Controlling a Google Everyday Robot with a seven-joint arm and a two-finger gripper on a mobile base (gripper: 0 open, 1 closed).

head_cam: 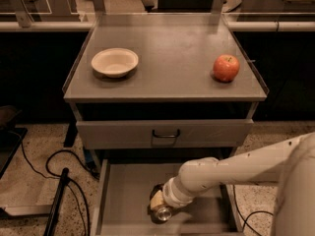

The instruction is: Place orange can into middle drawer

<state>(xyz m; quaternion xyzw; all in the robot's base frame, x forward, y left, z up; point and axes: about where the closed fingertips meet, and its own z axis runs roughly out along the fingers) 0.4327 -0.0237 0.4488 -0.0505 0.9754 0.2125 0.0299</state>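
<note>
Next, my gripper lets go of the orange can on the middle drawer's bottom [155,212], close to the middle of that drawer's front edge, where I need to let it go.
The orange can [157,199] is gold with a shiny silver end facing me. It sits low inside the open middle drawer [125,193], a shallow grey tray pulled out below the cabinet. My gripper [159,205] is at the end of the white arm, which reaches in from the right. It is shut on the can near the drawer's front middle. The can is tilted, close to the drawer floor. The fingers are mostly hidden behind the can and the wrist.
Above is a closed drawer front with a black handle [165,133]. On the cabinet top are a white bowl [114,62] on the left and a red apple [226,68] on the right. Black cables [54,163] and a dark pole [58,200] lie on the floor to the left.
</note>
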